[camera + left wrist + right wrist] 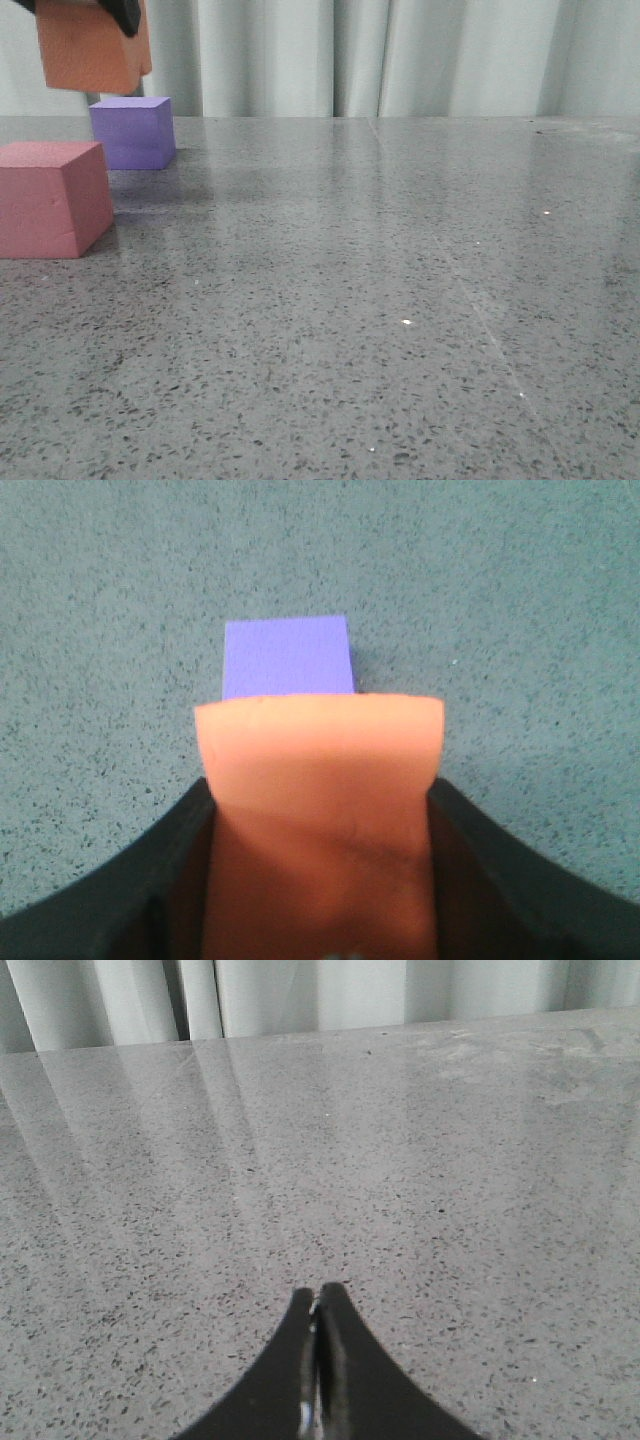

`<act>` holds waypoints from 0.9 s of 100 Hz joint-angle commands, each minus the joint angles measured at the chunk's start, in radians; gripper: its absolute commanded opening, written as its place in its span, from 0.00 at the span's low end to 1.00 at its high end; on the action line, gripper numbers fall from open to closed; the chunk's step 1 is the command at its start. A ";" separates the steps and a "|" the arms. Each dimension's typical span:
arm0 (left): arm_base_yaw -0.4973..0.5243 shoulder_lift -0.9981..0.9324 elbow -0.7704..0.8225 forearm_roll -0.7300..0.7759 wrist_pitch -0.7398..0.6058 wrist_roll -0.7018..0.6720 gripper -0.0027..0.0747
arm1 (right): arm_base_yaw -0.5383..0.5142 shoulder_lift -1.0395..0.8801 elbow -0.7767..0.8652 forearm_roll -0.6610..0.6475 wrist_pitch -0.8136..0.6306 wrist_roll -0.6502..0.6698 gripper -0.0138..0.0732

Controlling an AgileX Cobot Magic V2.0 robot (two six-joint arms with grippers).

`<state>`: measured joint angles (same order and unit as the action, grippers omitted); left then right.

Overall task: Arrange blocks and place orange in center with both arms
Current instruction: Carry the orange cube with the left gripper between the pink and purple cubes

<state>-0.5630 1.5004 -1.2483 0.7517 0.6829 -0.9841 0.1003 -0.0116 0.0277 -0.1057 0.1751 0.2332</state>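
The left gripper needs to release the orange cube on the table (pixel 98 180) between the pinkish-red and purple cubes.
My left gripper (pixel 95 12) is shut on the orange cube (pixel 90 50) and holds it in the air at the top left of the front view, above the purple cube (pixel 132 131). In the left wrist view the orange cube (pixel 320 800) sits between the black fingers (pixel 150 880), with the purple cube (pixel 288 656) on the table just beyond it. The pinkish-red cube (pixel 50 198) rests on the table at the left, nearer than the purple one. My right gripper (pixel 318 1305) is shut and empty over bare table; it does not show in the front view.
The grey speckled table (pixel 400 300) stretches to the right of the cubes. A pale curtain (pixel 400 55) hangs behind the table's far edge.
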 commanded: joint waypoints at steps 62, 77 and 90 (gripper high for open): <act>0.083 -0.045 0.116 -0.010 -0.211 -0.012 0.19 | -0.006 -0.021 -0.014 0.000 -0.085 -0.009 0.02; 0.083 -0.017 0.116 -0.010 -0.227 -0.012 0.19 | -0.006 -0.021 -0.014 0.000 -0.085 -0.009 0.02; 0.083 0.020 0.116 -0.011 -0.221 -0.012 0.19 | -0.006 -0.021 -0.014 0.000 -0.085 -0.009 0.02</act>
<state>-0.4814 1.5332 -1.1072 0.7239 0.4991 -0.9874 0.1003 -0.0116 0.0277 -0.1057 0.1751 0.2332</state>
